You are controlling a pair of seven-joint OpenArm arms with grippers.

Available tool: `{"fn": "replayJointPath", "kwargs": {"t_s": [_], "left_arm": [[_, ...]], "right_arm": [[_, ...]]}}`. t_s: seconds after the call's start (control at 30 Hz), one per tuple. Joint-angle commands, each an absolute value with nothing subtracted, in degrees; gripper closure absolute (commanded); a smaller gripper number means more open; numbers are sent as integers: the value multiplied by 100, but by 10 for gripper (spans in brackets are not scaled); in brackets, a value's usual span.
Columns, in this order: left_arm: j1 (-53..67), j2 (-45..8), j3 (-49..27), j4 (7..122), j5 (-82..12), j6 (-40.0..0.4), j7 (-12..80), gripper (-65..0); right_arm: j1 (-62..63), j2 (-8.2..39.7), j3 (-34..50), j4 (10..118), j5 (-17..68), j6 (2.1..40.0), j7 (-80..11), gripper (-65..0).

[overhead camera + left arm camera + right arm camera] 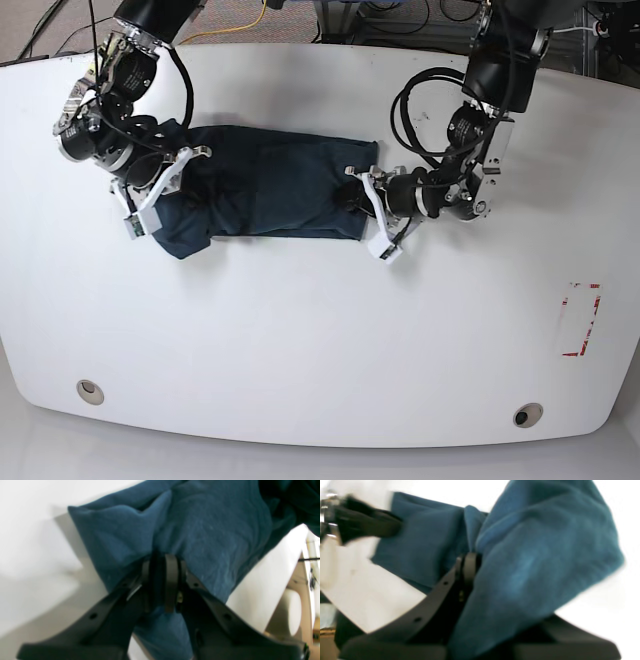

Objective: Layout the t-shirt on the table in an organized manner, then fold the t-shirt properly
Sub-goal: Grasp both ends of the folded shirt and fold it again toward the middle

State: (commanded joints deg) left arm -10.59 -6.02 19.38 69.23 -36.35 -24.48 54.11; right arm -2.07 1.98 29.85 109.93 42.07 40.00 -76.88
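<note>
Next, I let go of the t-shirt's bunched end with my right gripper once it is close beside my left gripper, over the shirt's other end.
The dark navy t-shirt (270,180) lies stretched sideways across the upper middle of the white table (320,340). My left gripper (358,198) is shut on the shirt's right end; in the left wrist view its fingers (171,580) pinch the blue cloth (200,530). My right gripper (180,180) is shut on the shirt's left end. In the right wrist view a bunched fold of the t-shirt (532,567) drapes over the closed gripper (468,565), and the other gripper shows dark and blurred at the far edge.
A red tape rectangle (580,320) marks the table at the right. Two round grey grommet holes (90,390) (527,414) sit near the front edge. Cables lie on the floor behind the table.
</note>
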Motion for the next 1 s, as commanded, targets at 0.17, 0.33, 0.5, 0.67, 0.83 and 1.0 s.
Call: {"fn": "replayJointPath", "kwargs": {"t_s": [0.17,0.33,0.5,0.67,0.83,1.0], "left_arm": [[-1059,-330,1982,6923,-3635,-2053,5411,-69],[-1059,-145,1982,6923,-3635,-2018,5429,-69],[-1042,-13,1982,6923,-3635,-2009,5429,-69],[-1015,31,1982,6923,-3635,-2009,5429,-69],[-980,31,1982,6923,-3644,-2009,5429,-69],[-980,31,1982,6923,-3644,-2009,5429,-69]], "right_arm": [[-207,-48,2774,10993,4207,4000,-7688,-16],[-207,-277,2747,10985,4198,4000,-7670,-16],[-127,-418,2756,10958,4189,4000,-7662,-16],[-119,-488,2765,10949,4189,4000,-7459,-17],[-119,-488,2765,10809,4180,4000,-7301,-17],[-127,-488,2747,10703,4189,4000,-7178,-19]]}}
